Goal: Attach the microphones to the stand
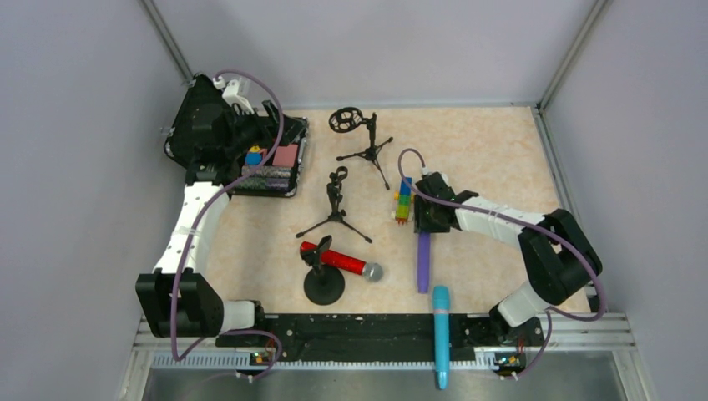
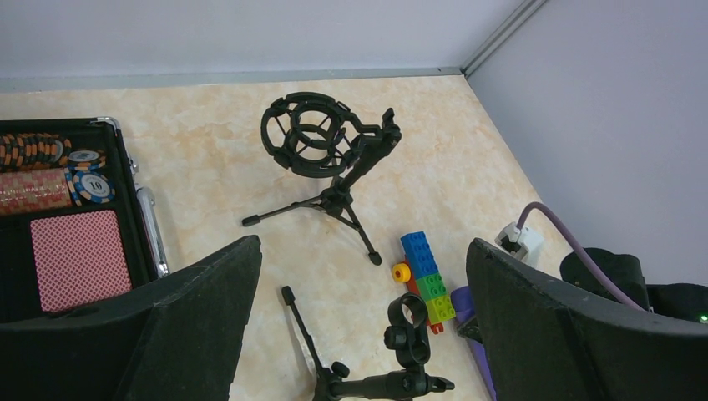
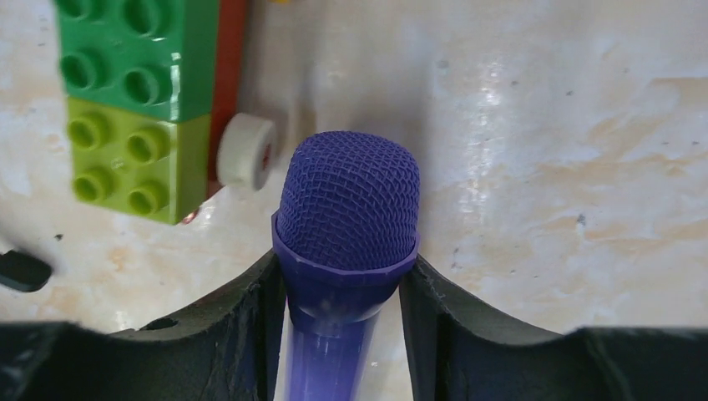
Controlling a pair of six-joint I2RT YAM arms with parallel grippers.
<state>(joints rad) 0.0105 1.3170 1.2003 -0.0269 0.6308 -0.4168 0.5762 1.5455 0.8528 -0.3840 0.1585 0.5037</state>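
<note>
My right gripper is pinching the purple microphone at its flared collar. Next, I open it and take the narrower neck (image 3: 336, 322) just below before I lift the microphone.
The purple microphone (image 1: 423, 266) lies on the table right of centre, head (image 3: 348, 200) toward the far side. My right gripper (image 1: 427, 219) (image 3: 342, 271) is around it just below the mesh head, not yet shut, a pad on each side. The red microphone (image 1: 341, 261) sits in the clip of a round-base stand (image 1: 324, 288). The cyan-blue microphone (image 1: 441, 334) lies across the near rail. A clip tripod stand (image 1: 336, 205) (image 2: 409, 347) and a shock-mount tripod stand (image 1: 363, 138) (image 2: 326, 146) hold nothing. My left gripper (image 1: 271, 134) (image 2: 361, 251) hangs open at the far left.
A multicoloured block toy (image 1: 404, 200) (image 2: 427, 276) (image 3: 138, 109) lies right beside the purple microphone's head. An open black case (image 1: 294, 171) (image 2: 144, 219) with chips and cards sits at the far left under my left arm. Grey walls close in on three sides.
</note>
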